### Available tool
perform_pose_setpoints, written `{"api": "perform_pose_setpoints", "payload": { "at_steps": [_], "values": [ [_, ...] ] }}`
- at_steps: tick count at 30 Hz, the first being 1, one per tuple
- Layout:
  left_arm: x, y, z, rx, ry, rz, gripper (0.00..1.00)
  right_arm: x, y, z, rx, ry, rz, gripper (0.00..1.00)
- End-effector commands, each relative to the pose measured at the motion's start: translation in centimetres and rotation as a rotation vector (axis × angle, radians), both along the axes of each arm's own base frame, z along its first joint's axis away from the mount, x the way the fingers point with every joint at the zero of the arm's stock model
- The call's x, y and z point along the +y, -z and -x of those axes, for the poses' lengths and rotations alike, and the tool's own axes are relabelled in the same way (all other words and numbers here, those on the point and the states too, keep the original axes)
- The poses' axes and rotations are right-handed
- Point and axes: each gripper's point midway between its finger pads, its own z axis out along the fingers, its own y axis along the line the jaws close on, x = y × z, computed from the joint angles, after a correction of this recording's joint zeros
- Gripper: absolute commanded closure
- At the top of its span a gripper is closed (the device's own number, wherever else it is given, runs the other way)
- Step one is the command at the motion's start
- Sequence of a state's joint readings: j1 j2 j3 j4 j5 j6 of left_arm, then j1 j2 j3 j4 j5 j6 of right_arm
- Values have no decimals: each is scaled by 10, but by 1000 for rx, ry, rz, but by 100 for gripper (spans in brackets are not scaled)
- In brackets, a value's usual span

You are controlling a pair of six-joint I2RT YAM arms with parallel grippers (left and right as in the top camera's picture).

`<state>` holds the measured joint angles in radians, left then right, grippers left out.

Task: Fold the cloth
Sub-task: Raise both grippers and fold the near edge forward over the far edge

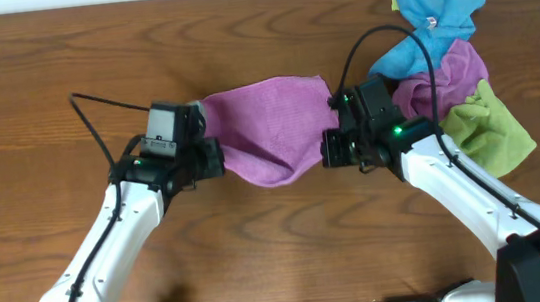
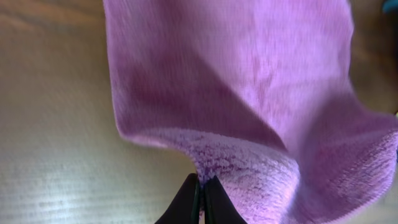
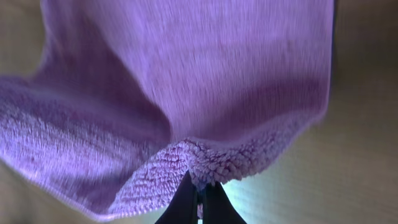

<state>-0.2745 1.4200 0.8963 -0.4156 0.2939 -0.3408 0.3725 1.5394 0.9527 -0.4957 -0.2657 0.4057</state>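
I need to let go of the orchid-purple cloth's hem with my right gripper farther outward, on the cloth's right side but short of its far corner (image 1: 311, 78), the one closest to the blue cloth. The hem now hangs over the table's middle.
The orchid-purple cloth (image 1: 270, 131) hangs stretched between my two grippers over the middle of the wooden table, sagging in the middle. My left gripper (image 1: 212, 157) is shut on its left edge; in the left wrist view the black jaws (image 2: 202, 186) pinch the cloth's fuzzy edge (image 2: 249, 93). My right gripper (image 1: 332, 144) is shut on its right edge; in the right wrist view the jaws (image 3: 199, 190) pinch the cloth's hem (image 3: 186, 87). The white tag is on the blue cloth at the back right.
A pile of other cloths lies at the back right: a blue one (image 1: 437, 15), a lime-green one (image 1: 489, 128), a duller mauve one (image 1: 448, 77). The pile sits just behind my right arm. The wooden table (image 1: 41, 74) extends to the left.
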Motion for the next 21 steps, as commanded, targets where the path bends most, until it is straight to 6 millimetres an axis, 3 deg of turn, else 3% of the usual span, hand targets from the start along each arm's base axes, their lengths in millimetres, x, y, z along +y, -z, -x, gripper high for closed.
{"api": "perform_pose_setpoints", "payload": {
  "at_steps": [1,5,13,21],
  "values": [
    [15,4,-14,-6,-80,-10,94,-3,-14,-19,-69,57,-6,99],
    [16,15,-24,7,-88,16,94,-1,-19,-38,-130,79,-36,99],
    [23,29,-61,-19,-128,52,94,3,-10,-83,-182,127,-74,99],
    [29,23,-119,-73,-141,89,94,14,-11,-145,-218,142,-85,99]
  ]
}}
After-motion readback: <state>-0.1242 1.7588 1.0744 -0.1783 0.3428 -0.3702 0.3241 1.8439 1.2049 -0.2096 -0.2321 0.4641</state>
